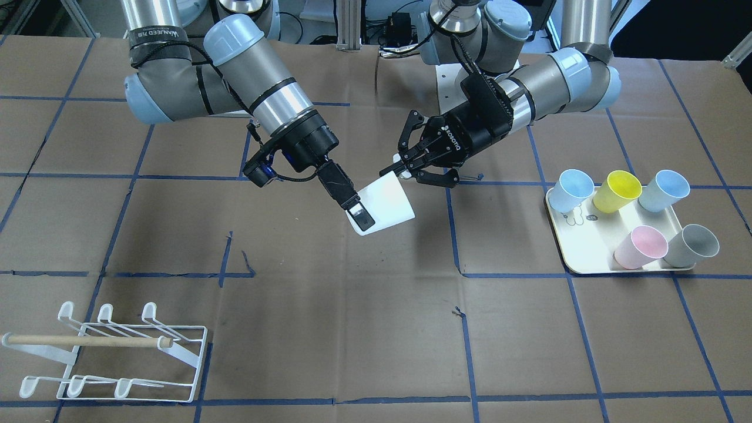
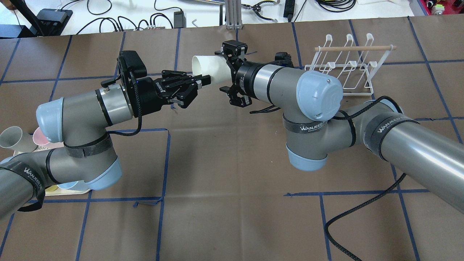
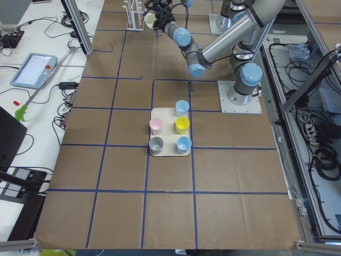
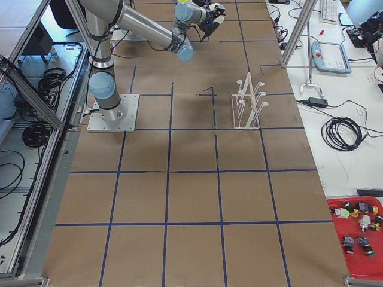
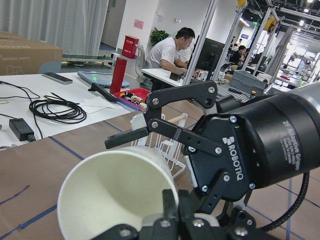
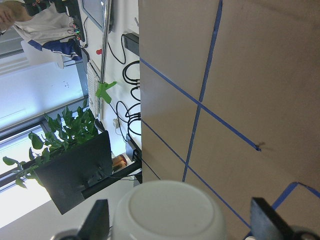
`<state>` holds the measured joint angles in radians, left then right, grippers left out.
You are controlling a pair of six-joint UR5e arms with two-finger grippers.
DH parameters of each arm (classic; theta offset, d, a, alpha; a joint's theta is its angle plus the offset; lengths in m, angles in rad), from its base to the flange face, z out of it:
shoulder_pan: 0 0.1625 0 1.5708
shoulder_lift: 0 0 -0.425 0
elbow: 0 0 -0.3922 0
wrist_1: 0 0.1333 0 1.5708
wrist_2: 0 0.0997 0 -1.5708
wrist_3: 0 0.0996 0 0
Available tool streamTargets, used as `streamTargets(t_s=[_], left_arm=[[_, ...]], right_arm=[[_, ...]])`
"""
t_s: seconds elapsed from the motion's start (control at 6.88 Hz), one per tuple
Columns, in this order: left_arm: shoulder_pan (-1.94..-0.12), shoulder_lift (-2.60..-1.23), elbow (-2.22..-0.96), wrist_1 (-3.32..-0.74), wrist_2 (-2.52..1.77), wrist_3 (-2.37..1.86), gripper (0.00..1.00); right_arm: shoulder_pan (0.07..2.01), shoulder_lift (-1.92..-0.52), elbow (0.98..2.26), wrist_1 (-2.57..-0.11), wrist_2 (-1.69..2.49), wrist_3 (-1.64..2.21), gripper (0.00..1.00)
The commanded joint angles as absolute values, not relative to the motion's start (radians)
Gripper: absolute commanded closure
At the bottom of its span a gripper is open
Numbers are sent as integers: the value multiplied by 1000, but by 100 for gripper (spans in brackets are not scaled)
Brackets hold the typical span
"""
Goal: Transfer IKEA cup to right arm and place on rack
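Observation:
The robot's right gripper needs to close across the base end (image 1: 366, 214) (image 6: 170, 220) of the white IKEA cup, because the left gripper holds the cup's rim.
The white IKEA cup (image 1: 390, 200) hangs in the air above the table's middle, lying on its side between the two arms. My left gripper (image 1: 398, 170) is shut on its rim; in the left wrist view one fingertip (image 5: 170, 200) sits inside the cup's mouth (image 5: 110, 195). The right arm's gripper (image 2: 221, 72) straddles the cup's base end, open. In the right wrist view its fingers (image 6: 100, 217) stand on either side of the cup's base (image 6: 170, 210) with small gaps. The white wire rack (image 1: 135, 352) stands on the right arm's side of the table, with nothing on it.
A cream tray (image 1: 587, 261) on the left arm's side holds several pastel cups standing upright. Blue tape lines cross the brown table cover. Cables and equipment lie beyond the table's far edge (image 2: 108, 14). People sit at desks in the background of the left wrist view.

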<state>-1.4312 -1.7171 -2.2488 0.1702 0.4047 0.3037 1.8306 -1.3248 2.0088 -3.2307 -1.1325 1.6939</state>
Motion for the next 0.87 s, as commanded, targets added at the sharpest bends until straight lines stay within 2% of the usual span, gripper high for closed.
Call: streamTargets(t_s=[0.0, 0.29, 0.73], left_arm=[[-1431, -1730, -2249, 202, 406, 276, 97], [-1431, -1730, -2249, 202, 405, 275, 97], [-1431, -1729, -2249, 202, 405, 270, 97]], right_arm=[[1842, -1325, 1996, -3215, -1134, 1697, 2], [1844, -1325, 1996, -3212, -1132, 1712, 3], [1842, -1325, 1994, -3212, -1129, 1712, 26]])
